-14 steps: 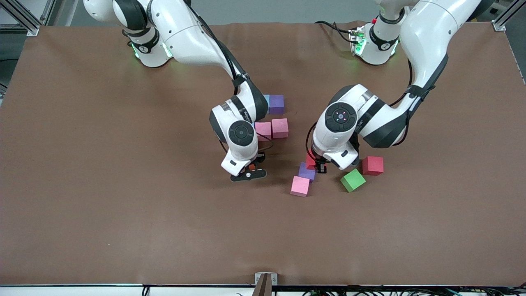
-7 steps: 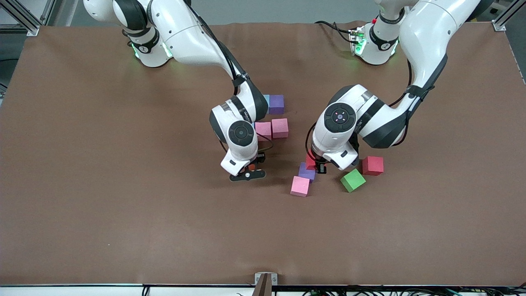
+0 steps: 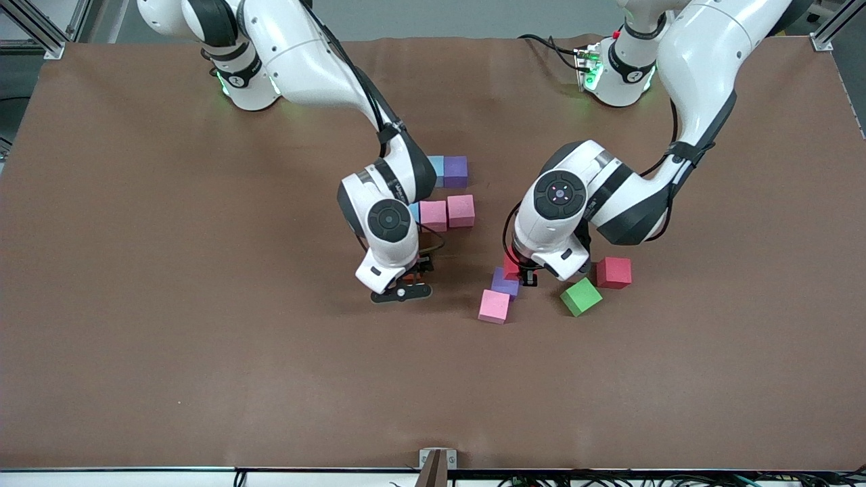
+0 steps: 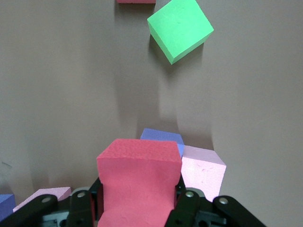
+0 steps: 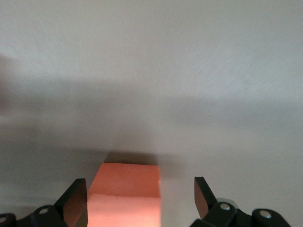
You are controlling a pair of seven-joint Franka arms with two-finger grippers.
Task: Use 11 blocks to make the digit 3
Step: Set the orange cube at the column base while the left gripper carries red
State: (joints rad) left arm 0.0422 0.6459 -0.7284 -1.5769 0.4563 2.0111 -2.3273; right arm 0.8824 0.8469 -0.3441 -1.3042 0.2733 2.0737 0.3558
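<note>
Next, I release the red block, now held over a purple block, with my left gripper on the table (image 3: 432,266) against the orange block's side facing the green cube.
My left gripper (image 3: 524,273) is shut on a red block (image 4: 139,179) and holds it over a purple block (image 3: 505,282) that touches a pink block (image 3: 494,306). My right gripper (image 5: 140,199) stands open low over the table, with an orange block (image 5: 125,191) resting between its fingers and touching neither. Beside the right arm's wrist lie two pink blocks (image 3: 447,212) side by side. Farther from the front camera sit a light blue block (image 3: 437,170) and a purple block (image 3: 455,171). The rest of that group is hidden under the right arm.
A green cube (image 3: 580,296) lies tilted toward the left arm's end, with another red block (image 3: 613,272) close beside it. Bare brown table (image 3: 203,338) stretches nearer the front camera and toward the right arm's end.
My right gripper has opened and let go of the orange block, and its hand has shifted slightly toward the right arm's end. The left arm has not moved.
</note>
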